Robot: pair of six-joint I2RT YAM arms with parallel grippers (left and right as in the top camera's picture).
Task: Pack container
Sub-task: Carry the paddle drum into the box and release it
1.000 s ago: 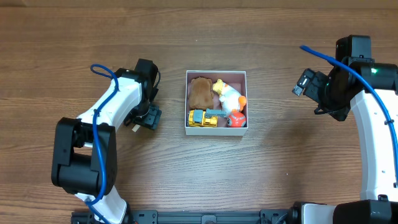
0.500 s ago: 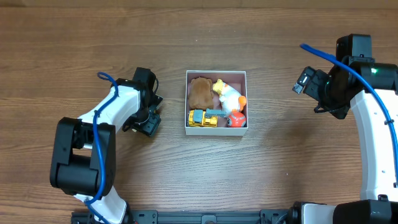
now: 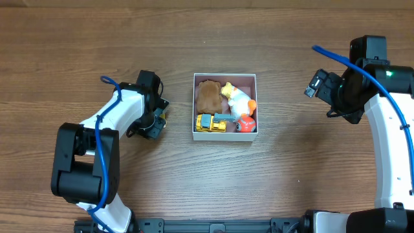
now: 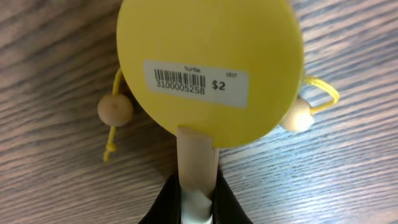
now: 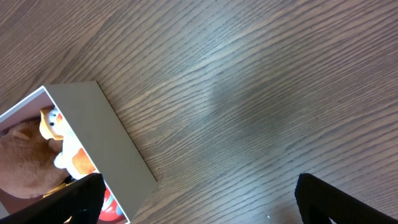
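Observation:
The yellow toy drum, now held low over the table, will be let go by my left gripper in the container's far corner (image 3: 244, 87) behind the yellow and white duck.
The container (image 3: 225, 75) is a white-walled square box in the middle of the table, holding a brown plush (image 3: 208, 96), a yellow and white duck (image 3: 236, 98), a yellow truck (image 3: 212, 123) and a red toy (image 3: 245, 123). Left of it, my left gripper (image 3: 155, 122) is low over the table. The left wrist view shows that gripper (image 4: 198, 190) shut on the pale handle (image 4: 198, 155) of a yellow toy drum (image 4: 208, 56) with two beads on strings. My right gripper (image 3: 317, 84) hangs open to the right of the container, its fingers (image 5: 81, 194) wide apart over bare wood.
One grey outer wall of the container (image 5: 102, 137) fills the lower left of the right wrist view. The wooden table (image 3: 291, 162) runs all around the box. Blue cables loop off both arms.
The left gripper's jaws have closed on the toy drum's handle, and the left wrist has shifted a little. The right arm has not moved.

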